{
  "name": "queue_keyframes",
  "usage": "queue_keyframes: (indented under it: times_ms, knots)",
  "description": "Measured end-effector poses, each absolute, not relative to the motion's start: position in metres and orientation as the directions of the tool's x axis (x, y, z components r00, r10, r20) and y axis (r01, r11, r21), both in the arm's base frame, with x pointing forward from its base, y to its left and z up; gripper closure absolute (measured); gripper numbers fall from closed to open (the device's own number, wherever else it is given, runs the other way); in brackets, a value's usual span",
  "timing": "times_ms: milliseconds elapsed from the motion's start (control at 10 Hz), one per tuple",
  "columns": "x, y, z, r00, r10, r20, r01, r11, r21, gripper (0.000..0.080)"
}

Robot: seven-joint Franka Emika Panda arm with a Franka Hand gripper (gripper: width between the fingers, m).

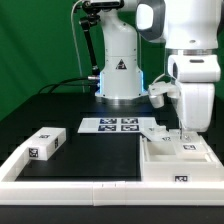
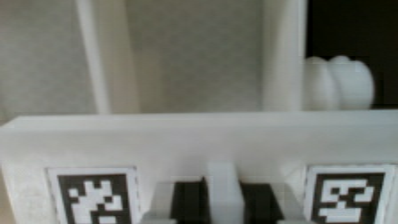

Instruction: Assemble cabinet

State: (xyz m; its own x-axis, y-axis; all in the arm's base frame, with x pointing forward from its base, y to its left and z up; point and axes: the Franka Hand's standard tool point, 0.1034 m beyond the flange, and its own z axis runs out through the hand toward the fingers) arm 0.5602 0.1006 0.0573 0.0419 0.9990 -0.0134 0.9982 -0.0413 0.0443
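Next, I release the tagged white panel down in the far side of the open white box (image 1: pixel 188 149) with my gripper.
The cabinet's open white box (image 1: pixel 176 165) lies at the exterior view's right, a tag on its front wall. My gripper (image 1: pixel 184 128) points straight down at the box's far side, beside a small tagged white panel (image 1: pixel 156 129). In the wrist view a white tagged panel (image 2: pixel 196 140) fills the lower half. My gripper (image 2: pixel 222 200) has its dark fingers (image 2: pixel 180 202) pressed on either side of a thin white upright strip (image 2: pixel 222 185) of that panel. Another tagged white cabinet block (image 1: pixel 45 143) lies at the exterior view's left.
The marker board (image 1: pixel 110 125) lies flat at mid-table in front of the robot base (image 1: pixel 120 75). A long white border rail (image 1: pixel 70 183) runs along the front and left edges. A green backdrop stands behind.
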Motion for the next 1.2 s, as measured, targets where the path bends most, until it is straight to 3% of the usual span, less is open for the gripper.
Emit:
queue_keyframes:
  times_ms: [500, 900, 1200]
  knots:
    - [0.563, 0.101, 0.057, 0.042, 0.999, -0.013, 0.998, -0.042, 0.045, 0.0728]
    - [0.593, 0.099, 0.056, 0.045, 0.999, -0.027, 0.999, -0.044, 0.024, 0.0728]
    - [0.593, 0.099, 0.056, 0.037, 0.999, -0.039, 0.999, -0.037, 0.001, 0.0728]
